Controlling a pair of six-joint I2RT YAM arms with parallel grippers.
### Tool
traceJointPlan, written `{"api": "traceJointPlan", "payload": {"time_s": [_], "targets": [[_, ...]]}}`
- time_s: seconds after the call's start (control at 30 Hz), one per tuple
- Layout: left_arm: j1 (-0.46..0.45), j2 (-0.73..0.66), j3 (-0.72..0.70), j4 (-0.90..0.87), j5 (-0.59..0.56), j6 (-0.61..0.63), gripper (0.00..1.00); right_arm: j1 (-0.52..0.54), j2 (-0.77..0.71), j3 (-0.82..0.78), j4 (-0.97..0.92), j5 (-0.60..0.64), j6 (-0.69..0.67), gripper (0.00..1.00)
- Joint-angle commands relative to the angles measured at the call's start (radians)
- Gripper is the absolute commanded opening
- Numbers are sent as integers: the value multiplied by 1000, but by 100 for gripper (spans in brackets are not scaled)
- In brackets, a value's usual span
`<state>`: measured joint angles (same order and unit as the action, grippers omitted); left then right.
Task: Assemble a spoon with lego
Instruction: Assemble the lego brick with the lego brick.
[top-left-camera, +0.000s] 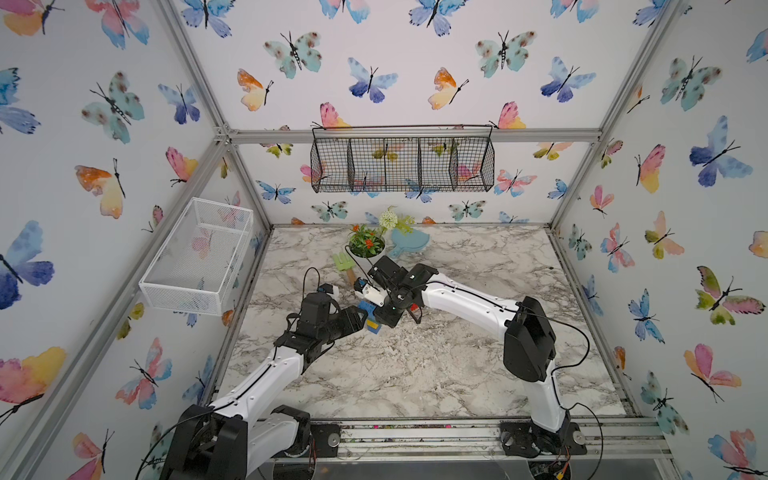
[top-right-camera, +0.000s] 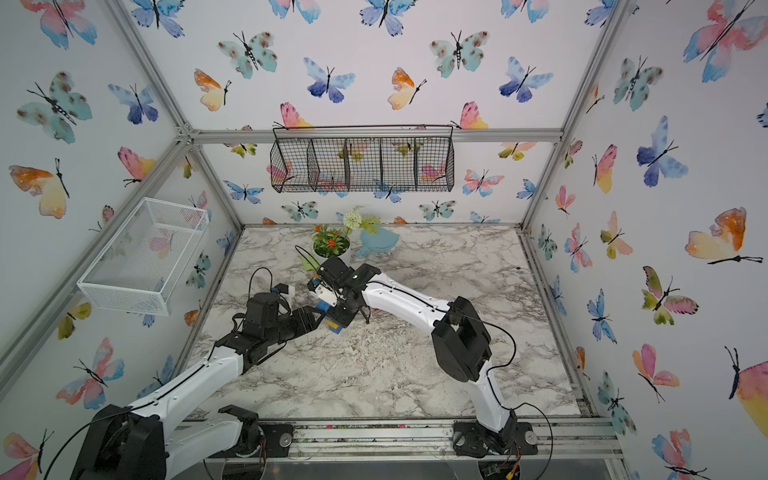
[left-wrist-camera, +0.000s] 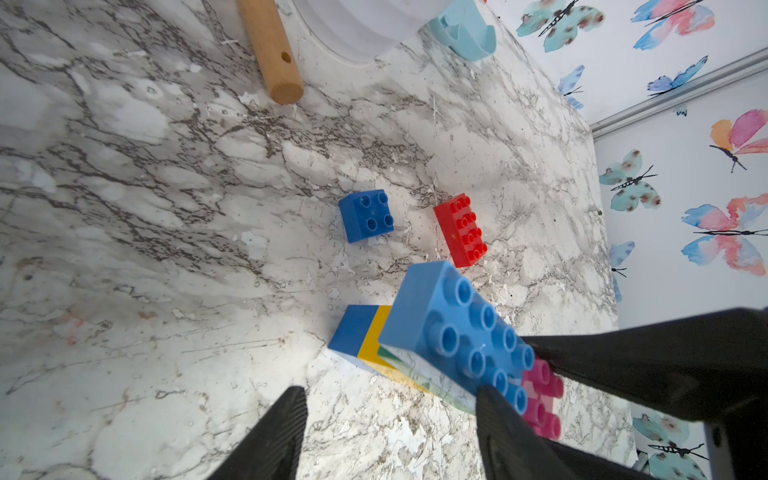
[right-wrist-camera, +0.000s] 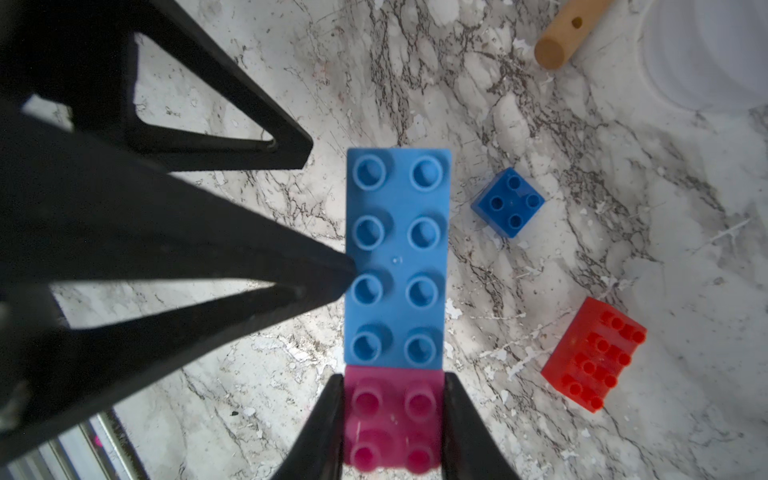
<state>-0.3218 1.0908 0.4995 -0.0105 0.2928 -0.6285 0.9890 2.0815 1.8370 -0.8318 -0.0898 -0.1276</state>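
I can see that my right gripper holds only the pink brick at the spoon's end, so I will open it and move in to grip the light-blue brick (right-wrist-camera: 394, 342).
The partly built spoon (left-wrist-camera: 457, 328) stands on the marble table (top-left-camera: 415, 374). It has a dark blue and yellow stem, a green layer, and a long light-blue brick (right-wrist-camera: 397, 257) on top with a pink brick (right-wrist-camera: 392, 419) at its end. My right gripper (right-wrist-camera: 393, 380) is shut on the pink brick from both sides. My left gripper (left-wrist-camera: 390, 390) is open; one of its fingertips (right-wrist-camera: 332, 274) touches the light-blue brick's long side, while the other stands off it. A loose dark blue brick (right-wrist-camera: 508, 202) and a red brick (right-wrist-camera: 594, 353) lie beside the spoon.
A green toy rake (top-left-camera: 343, 262) with a wooden handle (left-wrist-camera: 272, 50), a white flower pot (top-left-camera: 365, 245) and a pale-blue dish (top-left-camera: 409, 241) sit behind the bricks. A white mesh basket (top-left-camera: 199, 253) hangs on the left wall and a black wire basket (top-left-camera: 401, 160) on the back wall.
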Motion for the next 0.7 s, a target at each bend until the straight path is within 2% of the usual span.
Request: {"api": "traceJointPlan", "payload": {"time_s": [0.0,0.27,0.67], "targets": [[4,-3,-25,-26,3,9,65,34,91,-45,-65,-34,10,2],[4,-31,-29,-26,17,3,65,35,82,-6,-67,-15,19,3],[7,-52,-20,-38,22,-2,66,35,59,43,-40,34,47,19]]}}
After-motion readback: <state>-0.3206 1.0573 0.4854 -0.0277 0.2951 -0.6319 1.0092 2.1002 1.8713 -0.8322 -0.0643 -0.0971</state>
